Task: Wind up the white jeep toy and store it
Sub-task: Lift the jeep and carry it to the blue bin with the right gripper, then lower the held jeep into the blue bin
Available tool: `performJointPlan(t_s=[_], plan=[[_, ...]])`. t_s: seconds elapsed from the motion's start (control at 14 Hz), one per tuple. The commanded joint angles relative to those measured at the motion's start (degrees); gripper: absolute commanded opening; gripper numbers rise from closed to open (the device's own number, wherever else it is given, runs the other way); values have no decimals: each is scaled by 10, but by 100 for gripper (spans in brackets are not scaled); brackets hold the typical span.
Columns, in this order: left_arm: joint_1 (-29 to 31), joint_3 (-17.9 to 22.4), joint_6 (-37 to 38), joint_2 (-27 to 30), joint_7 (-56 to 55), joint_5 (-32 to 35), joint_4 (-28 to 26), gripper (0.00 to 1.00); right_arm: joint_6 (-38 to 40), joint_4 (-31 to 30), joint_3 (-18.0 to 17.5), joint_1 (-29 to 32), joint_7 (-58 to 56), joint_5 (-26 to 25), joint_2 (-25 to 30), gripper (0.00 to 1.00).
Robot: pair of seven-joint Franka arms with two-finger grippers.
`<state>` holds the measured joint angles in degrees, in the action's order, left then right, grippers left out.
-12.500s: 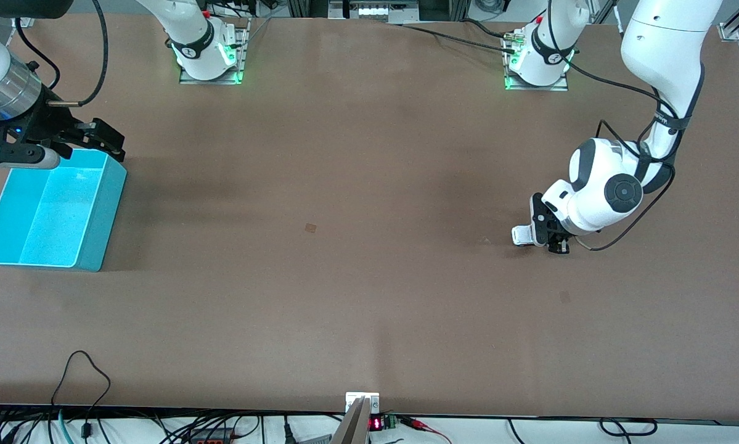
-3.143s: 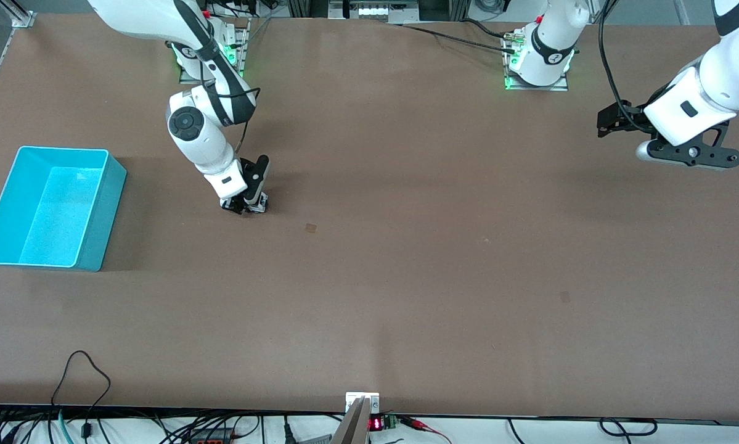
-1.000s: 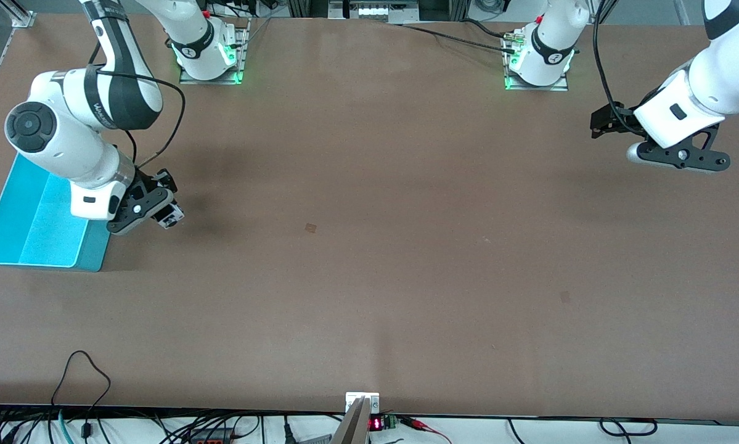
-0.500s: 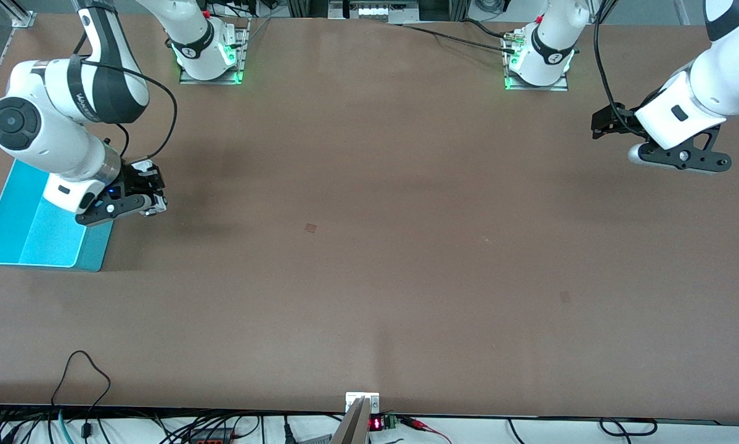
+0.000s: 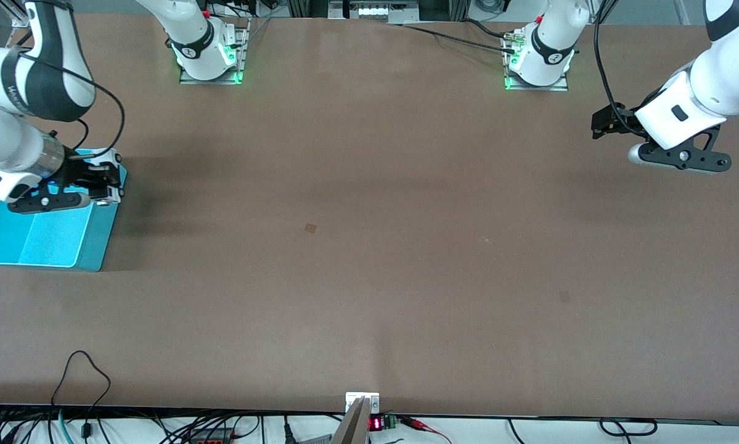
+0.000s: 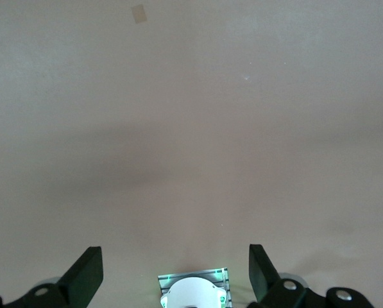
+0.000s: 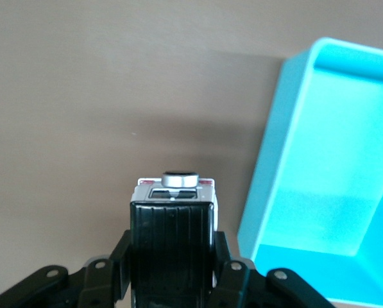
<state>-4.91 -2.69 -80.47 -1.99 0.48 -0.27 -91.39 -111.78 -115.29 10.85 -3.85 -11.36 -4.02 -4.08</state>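
Next, my right gripper sets the white jeep toy, now held above the table beside the teal bin, down inside the teal bin (image 5: 79, 195) (image 7: 286, 210), next to the side of the bin that is toward the middle of the table.
My right gripper (image 5: 102, 179) is shut on the white jeep toy (image 7: 172, 221), gripping its sides. The black ribbed roof faces the wrist camera and a round spare wheel shows at the toy's end. The gripper holds the toy in the air over the rim of the teal bin (image 5: 48, 237), at the bin's side toward the table's middle. The bin's wall (image 7: 274, 147) lies just beside the toy in the right wrist view. My left gripper (image 5: 603, 122) is open and empty, and the left arm waits above the table at its own end. Its fingers (image 6: 88, 273) stand wide apart.
The teal bin has one compartment and sits at the right arm's end of the table. Both arm bases (image 5: 209, 55) stand along the table's edge farthest from the front camera. The left arm's base (image 6: 192, 294) shows in the left wrist view. Cables hang at the front edge.
My right gripper has carried the jeep from the table beside the bin up to over the bin's rim. The left arm has risen and opened its gripper.
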Motion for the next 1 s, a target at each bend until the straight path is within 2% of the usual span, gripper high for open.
performJointPlan(t_s=[0.0, 0.29, 0.64, 0.93], plan=[[3, 0, 13, -6, 1, -6, 16, 100, 5, -4, -1, 41, 7, -14, 4, 0], [4, 0, 13, -6, 0, -9, 17, 100, -68, -41, -1, 96, -9, -45, -2, 0], [3, 1, 40, -6, 1, -6, 40, 100, -161, -42, -2, 173, -83, -45, -68, 0], [-3, 1, 40, -6, 0, -8, 45, 100, -205, -43, -2, 189, -86, -44, -111, 0]])
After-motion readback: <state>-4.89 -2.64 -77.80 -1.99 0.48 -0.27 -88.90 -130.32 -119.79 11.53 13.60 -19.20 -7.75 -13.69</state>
